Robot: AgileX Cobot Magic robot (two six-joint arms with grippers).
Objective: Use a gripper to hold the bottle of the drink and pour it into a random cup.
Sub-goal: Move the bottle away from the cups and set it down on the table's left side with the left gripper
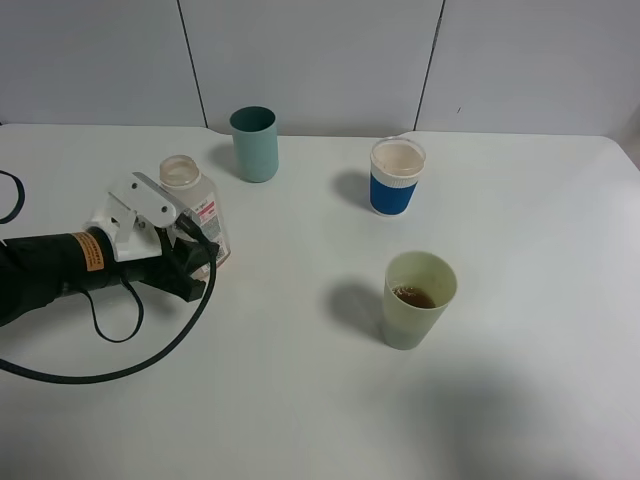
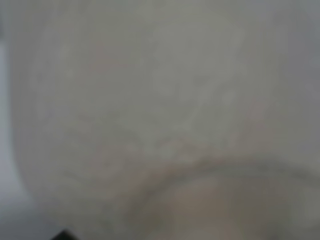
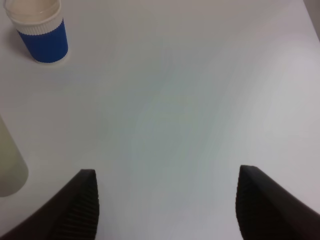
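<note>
The clear square bottle will go down on the table (image 1: 217, 274) in front of the teal cup, set there by my left gripper.
The clear square bottle (image 1: 192, 197) with a red-and-white label is held upright just above the table at the left. My left gripper (image 1: 197, 238), a white claw on a black-covered arm, is shut around its sides. The left wrist view is filled by the blurred bottle (image 2: 160, 110) up close. I see little or no liquid in the bottle. The pale yellowish-green cup (image 1: 418, 300) stands right of the middle and holds brown drink (image 1: 415, 296) at its bottom. Its side shows in the right wrist view (image 3: 10, 165). My right gripper (image 3: 167, 210) is open and empty above bare table.
A teal cup (image 1: 254, 143) stands at the back, just behind the bottle. A white cup with a blue sleeve (image 1: 397, 176) stands at the back right and also shows in the right wrist view (image 3: 39, 30). A black cable (image 1: 110, 372) loops on the table by the left arm.
</note>
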